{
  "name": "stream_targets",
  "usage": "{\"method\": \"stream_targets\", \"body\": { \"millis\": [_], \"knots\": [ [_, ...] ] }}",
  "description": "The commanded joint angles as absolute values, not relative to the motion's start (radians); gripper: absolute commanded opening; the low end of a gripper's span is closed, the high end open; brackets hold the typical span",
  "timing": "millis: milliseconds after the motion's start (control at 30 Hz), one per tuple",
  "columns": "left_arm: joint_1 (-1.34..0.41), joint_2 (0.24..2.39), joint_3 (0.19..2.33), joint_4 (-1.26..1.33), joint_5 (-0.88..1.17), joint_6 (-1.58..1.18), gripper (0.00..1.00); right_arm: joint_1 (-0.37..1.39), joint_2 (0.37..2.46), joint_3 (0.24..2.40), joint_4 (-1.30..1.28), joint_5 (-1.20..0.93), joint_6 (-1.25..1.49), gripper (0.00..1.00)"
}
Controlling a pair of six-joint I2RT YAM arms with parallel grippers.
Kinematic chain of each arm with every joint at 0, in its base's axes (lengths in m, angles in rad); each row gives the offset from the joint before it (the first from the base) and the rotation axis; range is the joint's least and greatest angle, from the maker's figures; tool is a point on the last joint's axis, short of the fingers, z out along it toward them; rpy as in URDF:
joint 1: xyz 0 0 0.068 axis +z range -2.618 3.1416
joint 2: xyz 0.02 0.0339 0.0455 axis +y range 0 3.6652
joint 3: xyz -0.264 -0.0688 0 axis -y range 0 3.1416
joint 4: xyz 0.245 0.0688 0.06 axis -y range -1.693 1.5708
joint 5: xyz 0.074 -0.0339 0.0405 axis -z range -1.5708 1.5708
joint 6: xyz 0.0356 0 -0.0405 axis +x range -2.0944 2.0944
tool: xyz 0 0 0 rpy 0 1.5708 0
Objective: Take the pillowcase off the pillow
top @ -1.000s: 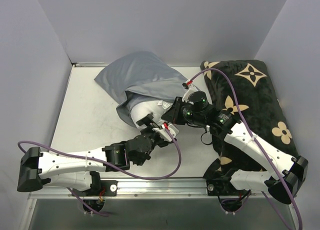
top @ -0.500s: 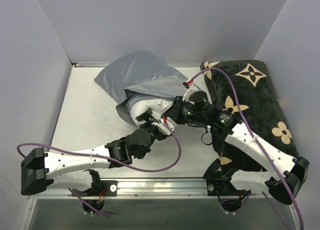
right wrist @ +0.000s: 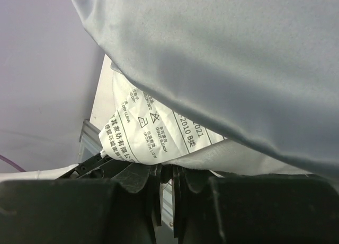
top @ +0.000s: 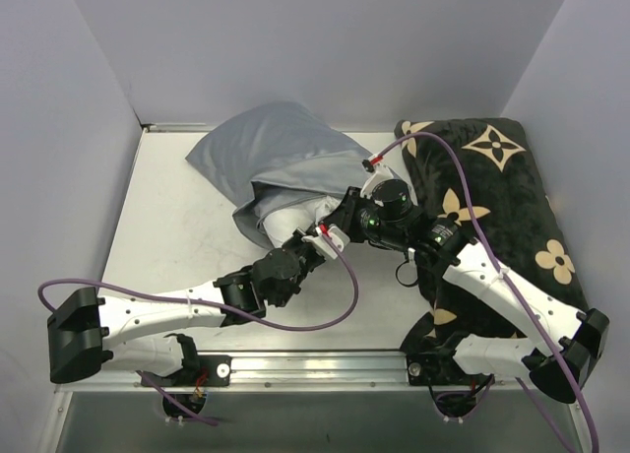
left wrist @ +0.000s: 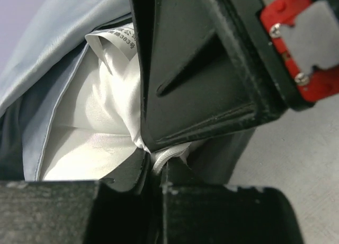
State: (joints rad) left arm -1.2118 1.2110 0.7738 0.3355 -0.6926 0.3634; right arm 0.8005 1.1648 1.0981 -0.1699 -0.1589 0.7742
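Observation:
The pillow's white end is held by both grippers, so my left gripper needs to pull it back while my right gripper takes the grey pillowcase's rim [top: 325,192].
The grey pillowcase [top: 271,158] lies bunched at the back centre of the table, its open end facing the arms. The white pillow [top: 290,220] bulges out of that opening. My left gripper [top: 313,238] sits at the pillow's exposed end. In the left wrist view its jaws [left wrist: 159,167] are shut on a folded white edge of the pillow [left wrist: 90,132], with the pillowcase [left wrist: 53,58] behind. My right gripper [top: 340,217] is just beside it, shut [right wrist: 167,172] on the pillow's seam by the printed tag [right wrist: 148,127], under the draped pillowcase [right wrist: 238,53].
A black plush cushion with tan flowers [top: 502,197] fills the right side, under the right arm. Grey walls close off the left, back and right. The white table [top: 167,226] shows to the left of the pillow. Purple cables loop over both arms.
My left gripper has moved forward to the pillow's exposed end and gone from open to shut on the white fabric. The right gripper has held its place.

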Motion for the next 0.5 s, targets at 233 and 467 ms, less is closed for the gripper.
{"method": "stream_targets", "body": {
  "millis": [233,467],
  "knots": [
    [-1.114,1.151,0.793,0.173,-0.718,0.031,0.0,0.839,1.071,1.164,-0.247,-0.082,0.652,0.24],
    [-1.071,1.132,0.853,0.046,-0.68,-0.138,0.0,0.868,0.979,1.186,-0.353,0.104,0.483,0.61]
  ]
}}
